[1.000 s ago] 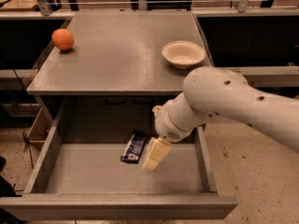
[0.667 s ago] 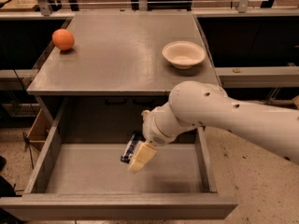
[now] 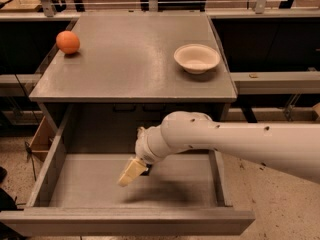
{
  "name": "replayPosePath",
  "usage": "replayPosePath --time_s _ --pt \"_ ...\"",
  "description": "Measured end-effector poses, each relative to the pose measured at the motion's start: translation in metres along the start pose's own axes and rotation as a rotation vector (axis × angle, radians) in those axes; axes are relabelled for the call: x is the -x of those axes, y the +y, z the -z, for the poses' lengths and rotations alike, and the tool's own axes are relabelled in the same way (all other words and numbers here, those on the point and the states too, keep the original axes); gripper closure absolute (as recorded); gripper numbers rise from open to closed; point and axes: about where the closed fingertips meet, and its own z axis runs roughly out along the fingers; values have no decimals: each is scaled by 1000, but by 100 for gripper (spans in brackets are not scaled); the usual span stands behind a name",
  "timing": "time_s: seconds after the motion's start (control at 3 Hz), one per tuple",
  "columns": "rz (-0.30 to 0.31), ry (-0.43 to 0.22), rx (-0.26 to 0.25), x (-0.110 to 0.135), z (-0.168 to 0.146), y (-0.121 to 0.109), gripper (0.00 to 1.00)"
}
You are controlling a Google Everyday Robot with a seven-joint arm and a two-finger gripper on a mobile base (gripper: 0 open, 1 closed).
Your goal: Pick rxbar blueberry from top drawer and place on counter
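The rxbar blueberry shows its dark sliver [image 3: 147, 170] beside my gripper in the top drawer, and my gripper needs to close on it there next.
The top drawer [image 3: 80, 189] is pulled open below the counter [image 3: 125, 64]. My arm reaches in from the right, and my gripper [image 3: 132, 172] is down inside the drawer near its middle, low over the grey bottom. The rxbar blueberry is hidden behind my gripper and wrist; only a small dark sliver shows at the gripper's right edge. I cannot tell whether the gripper touches or holds the bar.
An orange ball [image 3: 67, 42] sits at the counter's left edge. A pale bowl [image 3: 196, 58] sits at its right side. The drawer's low side walls flank the gripper. Shelving and rails stand behind the cabinet, and speckled floor lies around it.
My gripper has moved left and down inside the drawer, and it now covers the dark bar that showed beside it earlier.
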Motion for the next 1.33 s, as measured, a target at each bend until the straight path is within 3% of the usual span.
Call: replayPosePath --time_s 0.33,1.0,1.33 --pt "-28 -11 6 -8 -28 -5 0" --pt "-44 23 -21 -37 -32 -33 0" --pt "-46 48 -25 -59 -25 -35 17"
